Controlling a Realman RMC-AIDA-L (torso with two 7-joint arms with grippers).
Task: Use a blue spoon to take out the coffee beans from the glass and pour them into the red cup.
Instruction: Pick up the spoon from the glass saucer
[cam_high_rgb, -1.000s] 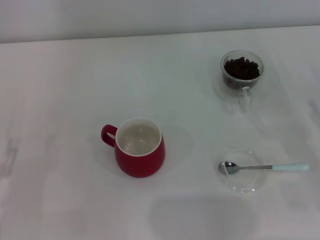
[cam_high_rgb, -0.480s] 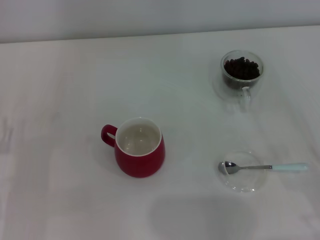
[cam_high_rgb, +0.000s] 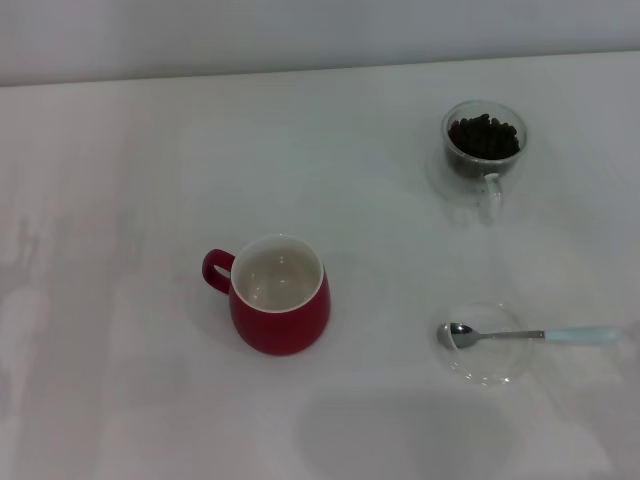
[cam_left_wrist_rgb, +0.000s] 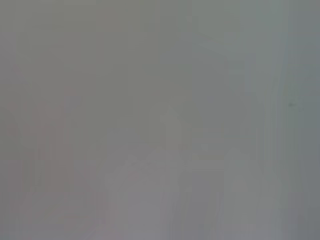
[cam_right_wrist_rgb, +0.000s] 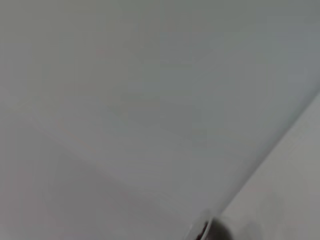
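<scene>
Next, I close my right gripper on the middle of the pale blue handle (cam_high_rgb: 590, 335) of the blue spoon, which has its silver bowl resting on the glass saucer.
In the head view the red cup (cam_high_rgb: 280, 306) stands left of centre on the white table, white inside empty, handle pointing left. The glass (cam_high_rgb: 484, 148) stands at the back right with the coffee beans (cam_high_rgb: 484, 136) in it, its clear handle toward the front. The blue spoon (cam_high_rgb: 530, 335) lies at the front right, its silver bowl resting on a flat clear glass saucer (cam_high_rgb: 488, 366), its pale blue handle pointing right. Neither gripper shows in any view. The left wrist view shows only a plain grey surface. The right wrist view shows pale surface and a small dark shape at its lower edge.
The white table (cam_high_rgb: 150, 180) reaches to a pale wall at the back. A faint grey shadow lies on the table near the front edge, below the cup and saucer.
The cup, glass, spoon and saucer have not moved. Faint shadows at the table's left and right edges have shifted slightly.
</scene>
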